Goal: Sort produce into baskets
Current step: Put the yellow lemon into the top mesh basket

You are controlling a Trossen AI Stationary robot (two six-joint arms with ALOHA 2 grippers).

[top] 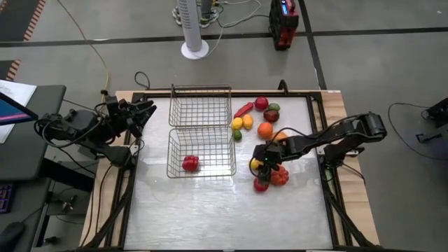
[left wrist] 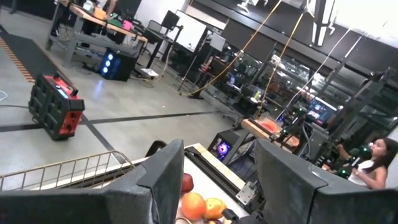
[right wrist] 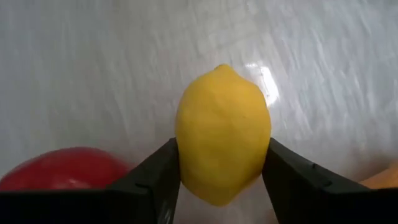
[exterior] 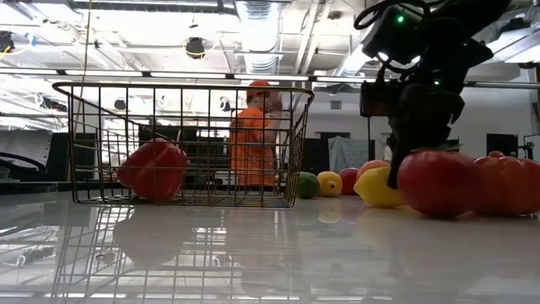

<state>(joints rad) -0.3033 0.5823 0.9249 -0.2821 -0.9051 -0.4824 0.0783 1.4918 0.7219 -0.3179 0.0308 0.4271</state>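
The robot's right gripper should release the yellow lemon inside the far basket (top: 216,103), toward the side closest to the red chili.
Two wire baskets stand mid-table: the far basket (top: 201,105) and the near basket (top: 201,152), which holds a red piece (top: 190,164). Loose produce lies to their right: a red chili (top: 243,109), an orange (top: 264,130), a lime (top: 236,134) and others. My right gripper (right wrist: 222,155) is shut on a yellow lemon (right wrist: 222,146), beside two red pieces (top: 261,184) (top: 279,176). My left gripper (left wrist: 221,180) waits open at the table's left edge (top: 143,112), holding nothing. My right gripper pinches the lemon between its two fingers, one on each side of its widest part (right wrist: 181,163). The fingers (right wrist: 283,177) slant down from the table's right side and lie across the lemon. The lemon (exterior: 377,187) rests on the table top.
A dark rail frames the table (top: 322,126). Bare table top lies toward the near edge (top: 224,217). A person in orange (exterior: 253,139) stands in the room beyond the near basket (exterior: 181,143); a fan base (top: 194,49) and a red case (top: 283,24) stand on the floor beyond the table.
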